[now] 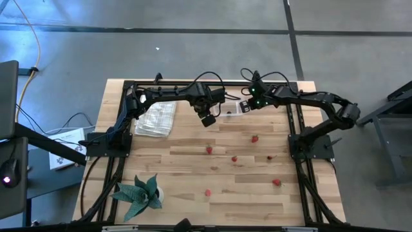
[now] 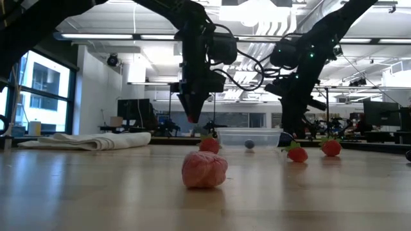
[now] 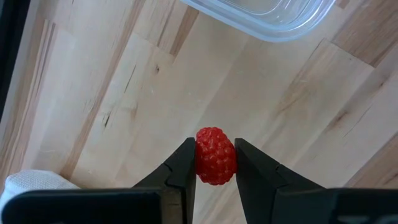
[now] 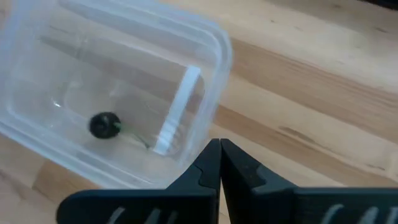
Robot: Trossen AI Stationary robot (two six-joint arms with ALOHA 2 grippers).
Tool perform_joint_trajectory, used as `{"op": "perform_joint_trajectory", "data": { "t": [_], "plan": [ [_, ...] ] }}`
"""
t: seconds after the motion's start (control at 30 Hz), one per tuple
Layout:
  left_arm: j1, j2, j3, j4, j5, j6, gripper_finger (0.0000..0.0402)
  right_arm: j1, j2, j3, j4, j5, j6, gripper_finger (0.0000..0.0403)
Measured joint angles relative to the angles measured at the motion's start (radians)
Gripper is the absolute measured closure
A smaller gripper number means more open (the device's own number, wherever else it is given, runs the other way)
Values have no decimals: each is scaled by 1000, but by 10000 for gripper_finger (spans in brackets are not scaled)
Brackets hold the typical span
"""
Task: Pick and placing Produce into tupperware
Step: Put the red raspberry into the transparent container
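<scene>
The left gripper should release the red raspberry, which hangs above the table now, inside the clear tupperware (image 1: 222, 110), beside the dark berry.
My left gripper (image 3: 215, 163) hangs above the table just near-left of the clear tupperware (image 1: 232, 108), shut on a red raspberry (image 3: 216, 155). In the low view the left gripper (image 2: 192, 114) hangs well above the wood. My right gripper (image 4: 220, 152) is shut at the tupperware's (image 4: 118, 99) right end, where one dark berry (image 4: 104, 124) lies inside. Several red pieces lie loose on the table: one (image 1: 255, 138), another (image 1: 208, 149), a third (image 1: 234, 158), and more toward the near edge. A pink raspberry (image 2: 204, 170) sits closest to the low camera. My left gripper pinches the raspberry by its two sides (image 3: 200, 158) between both fingers, which point down from above. The berry is lifted clear of the table. My right gripper's shut fingertips (image 4: 211, 155) stand at the tupperware's rim (image 4: 214, 118); whether they touch it I cannot tell.
A folded white cloth (image 1: 157, 118) lies left of the tupperware near the left arm. A green leafy plant (image 1: 140, 193) stands at the near-left corner. The arms' black frames (image 1: 109, 142) run along both table sides. Bare wood (image 1: 244, 206) stretches toward the near edge.
</scene>
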Motion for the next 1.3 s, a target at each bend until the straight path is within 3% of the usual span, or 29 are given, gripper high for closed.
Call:
{"op": "perform_joint_trajectory", "data": {
  "t": [0.43, 0.93, 1.17, 1.3],
  "plan": [
    [0, 0, 0, 0, -6, 2, 321, 71, 68, 0, -23, 64, 22, 403],
    [0, 0, 0, -10, -7, 2, 321, 92, 84, 0, 42, -8, 42, 403],
    [-6, -28, 13, -9, 8, 7, 321, 71, -18, 0, 38, -33, 43, 403],
    [-21, -32, 93, 21, 18, 19, 321, 51, -104, 0, 29, -33, 43, 403]
  ]
}}
